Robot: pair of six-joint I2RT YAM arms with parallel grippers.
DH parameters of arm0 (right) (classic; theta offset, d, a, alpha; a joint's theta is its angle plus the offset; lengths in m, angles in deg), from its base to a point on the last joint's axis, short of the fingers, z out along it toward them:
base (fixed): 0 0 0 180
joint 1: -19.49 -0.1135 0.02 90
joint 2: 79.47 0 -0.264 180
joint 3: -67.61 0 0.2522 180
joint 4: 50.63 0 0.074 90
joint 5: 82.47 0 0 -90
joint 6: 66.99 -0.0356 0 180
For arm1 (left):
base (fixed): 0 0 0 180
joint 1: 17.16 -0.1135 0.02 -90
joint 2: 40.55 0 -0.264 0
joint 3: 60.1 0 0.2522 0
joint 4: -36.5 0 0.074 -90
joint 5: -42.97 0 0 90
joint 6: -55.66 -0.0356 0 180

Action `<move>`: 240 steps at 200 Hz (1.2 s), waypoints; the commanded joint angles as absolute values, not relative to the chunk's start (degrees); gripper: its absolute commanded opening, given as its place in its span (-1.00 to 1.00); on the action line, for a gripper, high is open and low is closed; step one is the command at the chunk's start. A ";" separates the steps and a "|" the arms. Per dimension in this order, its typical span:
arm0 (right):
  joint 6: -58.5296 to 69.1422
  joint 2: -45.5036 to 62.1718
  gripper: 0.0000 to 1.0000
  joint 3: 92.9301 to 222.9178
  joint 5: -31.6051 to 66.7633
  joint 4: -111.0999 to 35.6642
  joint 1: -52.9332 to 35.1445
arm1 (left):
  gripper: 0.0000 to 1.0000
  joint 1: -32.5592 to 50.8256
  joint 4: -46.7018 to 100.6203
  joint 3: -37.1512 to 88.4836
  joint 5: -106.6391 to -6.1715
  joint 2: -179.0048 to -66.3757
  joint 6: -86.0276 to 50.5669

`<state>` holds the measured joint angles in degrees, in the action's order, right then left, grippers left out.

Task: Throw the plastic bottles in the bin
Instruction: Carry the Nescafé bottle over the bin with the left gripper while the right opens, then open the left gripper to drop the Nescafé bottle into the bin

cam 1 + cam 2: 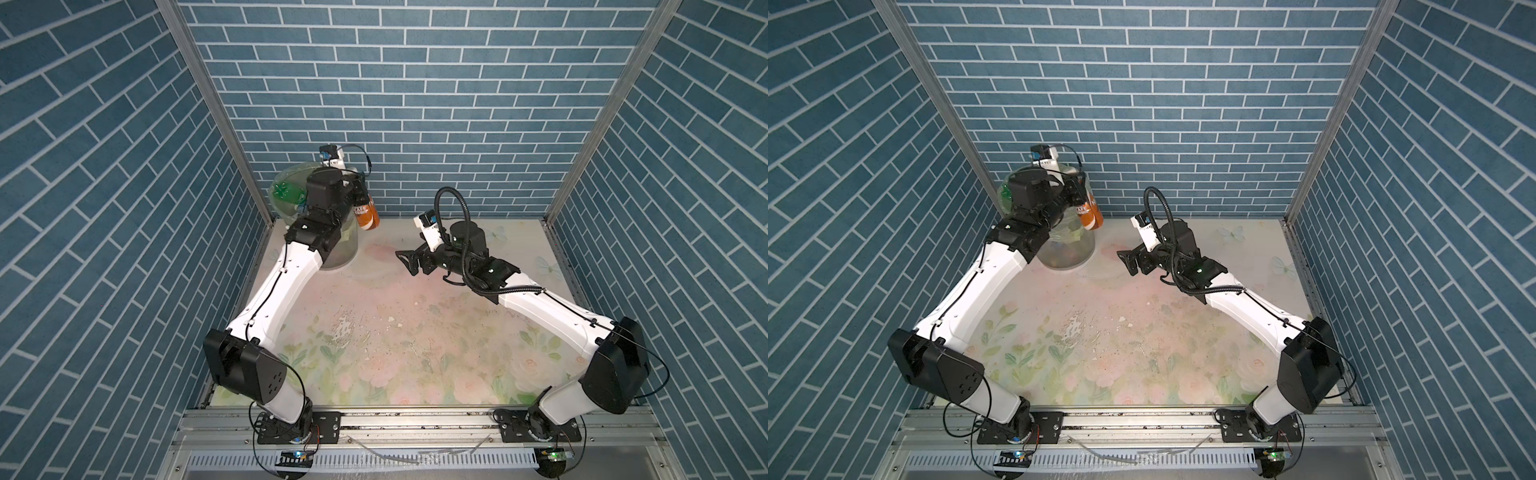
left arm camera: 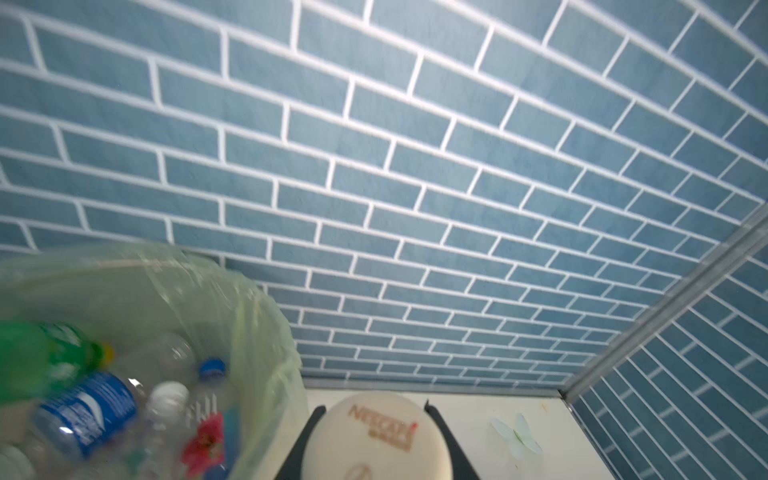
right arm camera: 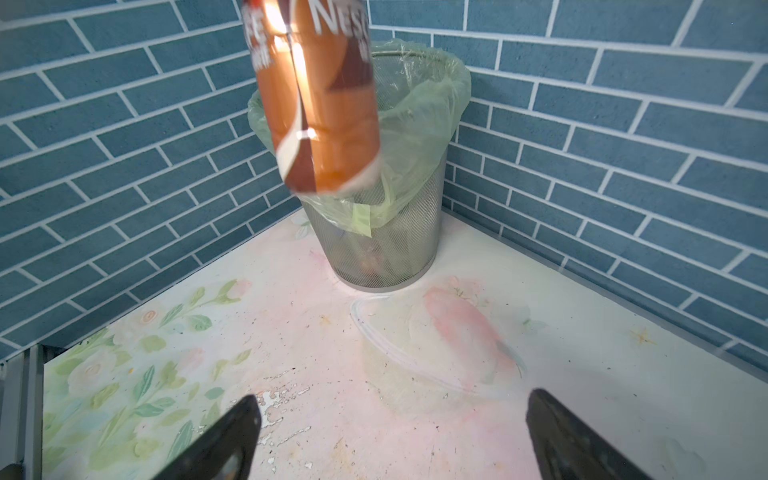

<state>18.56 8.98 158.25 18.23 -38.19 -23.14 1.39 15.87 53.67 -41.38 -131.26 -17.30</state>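
Next, the left gripper releases the brown-labelled plastic bottle, now hanging just beside the bin's rim, on the clear bottles (image 1: pixel 339 199) (image 2: pixel 194 372) next to the green bottle in the bin.
My left gripper (image 1: pixel 358 189) (image 2: pixel 374 408) is shut on a brown-labelled plastic bottle (image 1: pixel 366 212) (image 1: pixel 1090 214) (image 3: pixel 320 95). The bottle hangs cap end up just beside the right side of the bin's rim, its pale cap (image 2: pixel 376 436) facing the left wrist camera. The bin (image 1: pixel 340 253) (image 1: pixel 1068 257) (image 3: pixel 386 249) is lined with a pale green bag (image 2: pixel 257 316). It holds several bottles, among them a green one (image 1: pixel 286 193) (image 2: pixel 45 357) and a blue-labelled one (image 2: pixel 87 411). My right gripper (image 1: pixel 405 262) (image 1: pixel 1125 259) (image 3: pixel 390 411) is open and empty above the table, right of the bin.
The bin stands in the back left corner against blue brick-pattern walls (image 1: pixel 415 104). The floral table cover (image 1: pixel 395 332) has a worn, flaking patch (image 3: pixel 282 395) and a faint ring mark (image 3: pixel 399 345) near the bin. A metal rail (image 1: pixel 415 419) runs along the front edge.
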 commanded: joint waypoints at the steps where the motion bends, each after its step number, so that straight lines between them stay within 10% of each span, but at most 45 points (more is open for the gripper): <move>1: 18.98 10.05 0.98 166.48 18.83 -38.94 -23.07 | -0.37 -0.81 17.21 61.21 -37.81 -133.04 -24.77; 130: 18.42 15.73 0.98 179.45 21.54 -41.95 -22.97 | -0.38 -9.76 24.34 77.02 -36.23 -141.98 -29.17; 160: 16.95 16.26 0.98 178.50 22.91 -41.52 -23.05 | 0.97 -14.59 5.22 86.50 -44.47 -153.39 -16.50; 240: 13.12 14.59 0.97 173.36 23.19 -44.35 -23.05 | 0.99 -10.65 14.69 65.34 -45.89 -134.65 -15.97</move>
